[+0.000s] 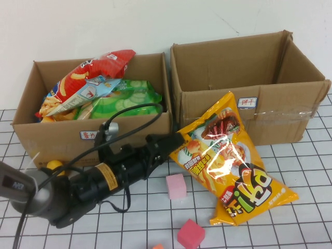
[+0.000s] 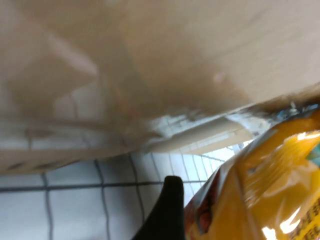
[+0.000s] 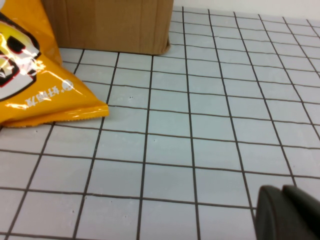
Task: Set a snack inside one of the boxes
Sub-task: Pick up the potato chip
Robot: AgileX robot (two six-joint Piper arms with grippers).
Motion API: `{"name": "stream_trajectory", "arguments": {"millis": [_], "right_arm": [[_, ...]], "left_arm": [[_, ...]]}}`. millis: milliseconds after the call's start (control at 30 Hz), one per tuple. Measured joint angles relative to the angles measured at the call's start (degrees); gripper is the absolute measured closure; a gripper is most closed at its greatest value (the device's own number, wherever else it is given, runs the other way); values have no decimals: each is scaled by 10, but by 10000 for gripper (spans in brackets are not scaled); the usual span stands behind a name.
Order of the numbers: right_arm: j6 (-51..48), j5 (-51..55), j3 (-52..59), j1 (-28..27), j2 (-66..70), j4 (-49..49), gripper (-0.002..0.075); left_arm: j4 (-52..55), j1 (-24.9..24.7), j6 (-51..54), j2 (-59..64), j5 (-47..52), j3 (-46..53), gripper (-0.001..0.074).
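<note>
I need to move my open left gripper, as it is at the very corner of the yellow snack bag, and grip the bag's upper part further in before I lift [image 1: 220,129] it.
A yellow snack bag [image 1: 233,166] stands tilted on the gridded table, its top leaning against the front of the empty right cardboard box [image 1: 280,116]. My left gripper [image 1: 175,141] is open at the bag's upper left edge, just in front of the gap between the boxes. In the left wrist view one dark finger [image 2: 167,210] shows beside the bag [image 2: 270,190], close under a box wall. The left box [image 1: 62,136] holds several snack bags. My right gripper [image 3: 282,210] is out of the high view; it is shut and empty above bare table to the right of the bag [image 3: 30,85].
A pink foam cube [image 1: 176,185], a red cube [image 1: 190,233] and an orange piece [image 1: 158,247] lie in front of the bag. A yellow ball [image 1: 54,166] sits by the left arm. A red bag [image 1: 98,70] and a green bag [image 1: 127,101] fill the left box.
</note>
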Motion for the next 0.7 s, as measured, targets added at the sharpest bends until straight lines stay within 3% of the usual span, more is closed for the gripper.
{"name": "stream_trajectory", "arguments": {"millis": [533,633,700], "right_arm": [[0,0,0,0,0,0,727],[0,0,0,0,0,0,727],[0,0,0,0,0,0,727]], "left_arm": [[-12,-29,17,25,0,-11,46],[-16,-30,1,26,0,-11,111],[-23,-31,-7,27,0,-11,212]]}}
